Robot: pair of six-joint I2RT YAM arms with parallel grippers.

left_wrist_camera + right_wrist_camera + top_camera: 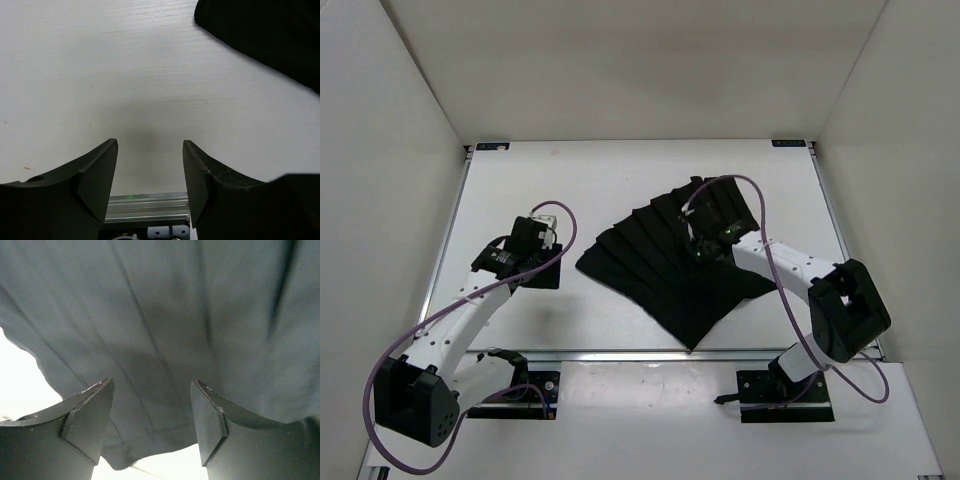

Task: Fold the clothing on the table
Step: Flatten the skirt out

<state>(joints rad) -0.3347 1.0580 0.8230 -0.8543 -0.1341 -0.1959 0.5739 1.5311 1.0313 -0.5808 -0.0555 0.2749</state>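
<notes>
My right gripper is to go next to the corner (771, 289) of the black clothing beside my right arm, where its straight edge ends, and close there.
The clothing (660, 270) is a black pleated garment spread flat on the white table (580, 180), right of centre. My right gripper (705, 247) hovers over the garment's upper middle. In the right wrist view it (152, 390) stands open, with pleated fabric (165, 315) filling the space under and between the fingers and a hem edge near the bottom. My left gripper (545, 268) sits over bare table just left of the garment. It (150, 150) is open and empty, and a corner of the clothing (265, 35) shows at the top right of the left wrist view.
Thin metal rails (455, 225) run along the table's edges, with white enclosure walls (380, 150) close on three sides. Both arm bases (530, 385) (785, 385) sit at the near edge. Purple cables (565, 225) loop off each arm.
</notes>
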